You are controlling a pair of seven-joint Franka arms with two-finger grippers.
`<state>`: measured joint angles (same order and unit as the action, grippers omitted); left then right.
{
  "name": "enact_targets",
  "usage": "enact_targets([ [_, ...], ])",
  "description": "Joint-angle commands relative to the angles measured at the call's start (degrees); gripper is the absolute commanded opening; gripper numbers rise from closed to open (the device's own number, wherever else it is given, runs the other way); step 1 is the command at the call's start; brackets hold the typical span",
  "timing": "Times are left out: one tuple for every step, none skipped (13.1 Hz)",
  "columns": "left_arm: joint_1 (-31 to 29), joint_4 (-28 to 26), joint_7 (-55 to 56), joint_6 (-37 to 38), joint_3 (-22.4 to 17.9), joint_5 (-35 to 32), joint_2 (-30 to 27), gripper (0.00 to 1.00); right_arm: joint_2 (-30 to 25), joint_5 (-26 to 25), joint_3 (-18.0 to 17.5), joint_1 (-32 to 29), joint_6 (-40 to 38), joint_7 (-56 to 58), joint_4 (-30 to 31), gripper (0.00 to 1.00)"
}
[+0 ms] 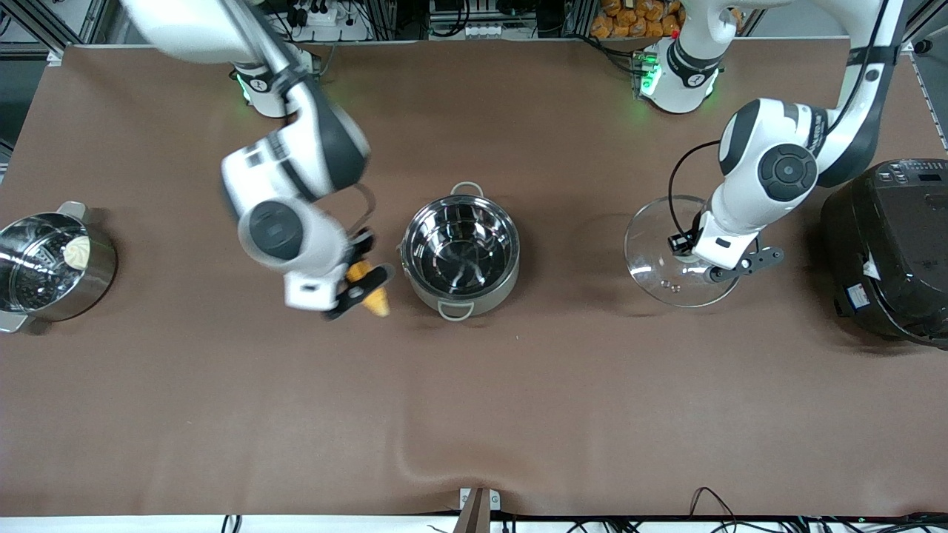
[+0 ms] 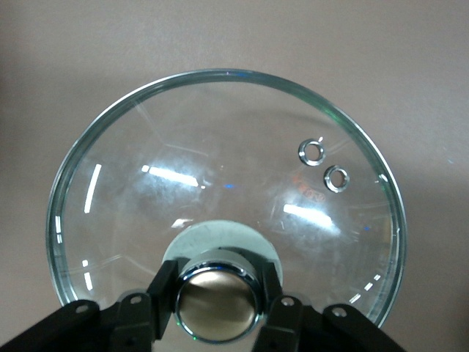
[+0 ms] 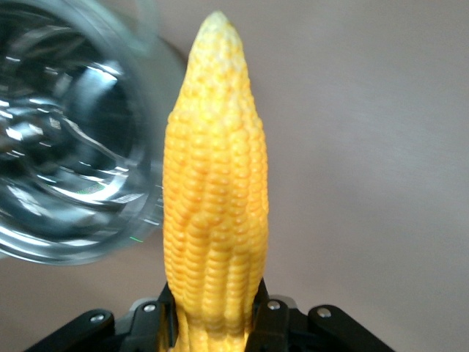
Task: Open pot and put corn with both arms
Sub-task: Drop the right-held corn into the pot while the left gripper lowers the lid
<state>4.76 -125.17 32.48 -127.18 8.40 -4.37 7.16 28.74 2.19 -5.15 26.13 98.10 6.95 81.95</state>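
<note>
The glass lid will go from my left gripper onto the brown cloth (image 1: 675, 272) between open pot and rice cooker.
The steel pot (image 1: 474, 300) stands open and empty at the middle of the table; it also shows in the right wrist view (image 3: 66, 161). My right gripper (image 1: 363, 289) is shut on the corn (image 1: 376, 302) and holds it beside the pot, toward the right arm's end. In the right wrist view the fingers (image 3: 265, 308) clamp the cob's thick end and the corn (image 3: 216, 191) points its pale tip away. My left gripper (image 2: 218, 293) is shut on the copper-coloured knob (image 2: 218, 304) of the glass lid (image 2: 220, 147). It holds the lid (image 1: 655, 259) low over the cloth toward the left arm's end.
A steel pot with a perforated insert and a white bun (image 1: 52, 266) stands at the right arm's end. A big black rice cooker (image 1: 889, 248) stands at the left arm's end, close to the lid. Brown cloth covers the table.
</note>
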Motion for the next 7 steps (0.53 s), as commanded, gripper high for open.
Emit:
enact_targets([
  [-2.8, -3.4, -2.4, -6.6, 0.8, -1.3, 0.3, 0.0, 3.2, 0.0, 0.8, 7.7, 0.9, -7.5, -2.9, 0.0],
  [-3.1, -3.7, -3.0, -8.1, 0.8, -1.3, 1.4, 0.0, 3.8, 0.0, 0.8, 9.1, 3.3, -8.8, -2.9, 0.0],
  [-3.4, -4.0, -3.0, -9.2, 0.8, -1.3, 2.5, 0.0, 4.6, 0.1, 0.8, 10.1, 4.7, -9.8, -2.9, 0.0],
  [-4.3, -4.1, -3.1, -10.4, 0.9, -1.3, 3.6, 0.0, 5.0, 0.3, 0.8, 10.7, 4.9, -11.1, -2.8, 0.0],
  [-5.0, -4.0, -3.1, -11.5, 0.9, -1.4, 5.1, 0.0, 5.4, 0.2, 0.8, 11.7, 5.3, -12.0, -2.6, 0.0],
  [-5.1, -4.1, -3.1, -13.2, 0.9, -1.4, 6.5, 0.0, 5.8, 0.1, 0.8, 12.7, 6.4, -12.4, -2.3, 0.0],
  [-5.0, -4.0, -3.0, -14.5, 0.9, -1.4, 7.6, 0.0, 6.2, 0.0, 0.8, 13.2, 6.7, -12.5, -2.3, 0.0],
])
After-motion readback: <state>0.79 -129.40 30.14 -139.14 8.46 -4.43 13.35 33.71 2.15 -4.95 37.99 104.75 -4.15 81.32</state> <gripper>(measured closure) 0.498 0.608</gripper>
